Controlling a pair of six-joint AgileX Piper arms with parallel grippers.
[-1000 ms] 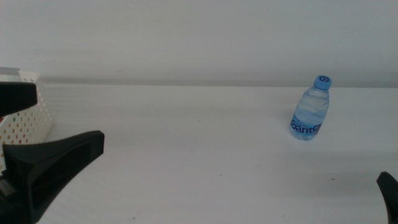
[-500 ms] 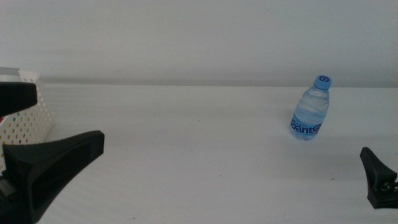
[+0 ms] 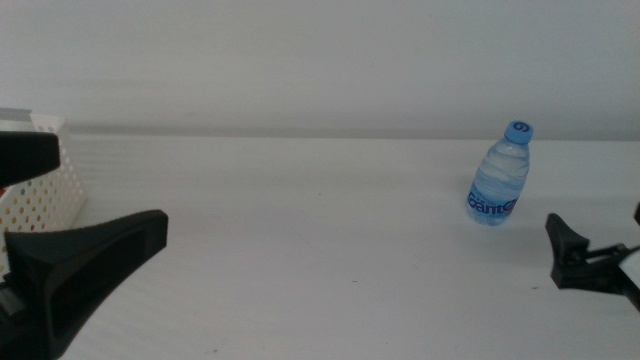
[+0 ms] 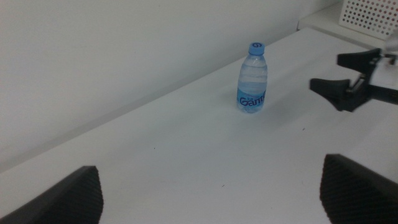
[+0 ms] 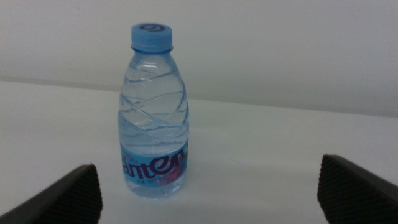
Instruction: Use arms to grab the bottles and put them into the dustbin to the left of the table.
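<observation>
The water bottle's lower body (image 3: 493,192) (image 5: 153,147), near its label's upper edge, is next for my right gripper to go to and close on, leaving the blue cap above.
A small clear water bottle (image 3: 498,175) with a blue cap and label stands upright on the white table (image 3: 320,230), at the right. My right gripper (image 3: 595,228) comes in from the right edge, open and empty, just right of the bottle and nearer the camera. In the right wrist view the bottle (image 5: 152,112) stands ahead of the wide-open right gripper (image 5: 211,190), left of centre. My left gripper (image 3: 110,190) is open and empty at the left, beside the white perforated dustbin (image 3: 45,190). The left wrist view shows the bottle (image 4: 252,78) and the right gripper (image 4: 324,70). The yellow bottle and red can are out of view.
A white wall runs behind the table's far edge. In the left wrist view a second white perforated wall (image 4: 373,15) shows at the table's far right end, beyond the right gripper. Bare tabletop lies between the dustbin and the bottle.
My right gripper has come in from the picture's right bottom edge, moving left and up towards the water bottle. The left gripper, the bottle and the dustbin have not moved.
</observation>
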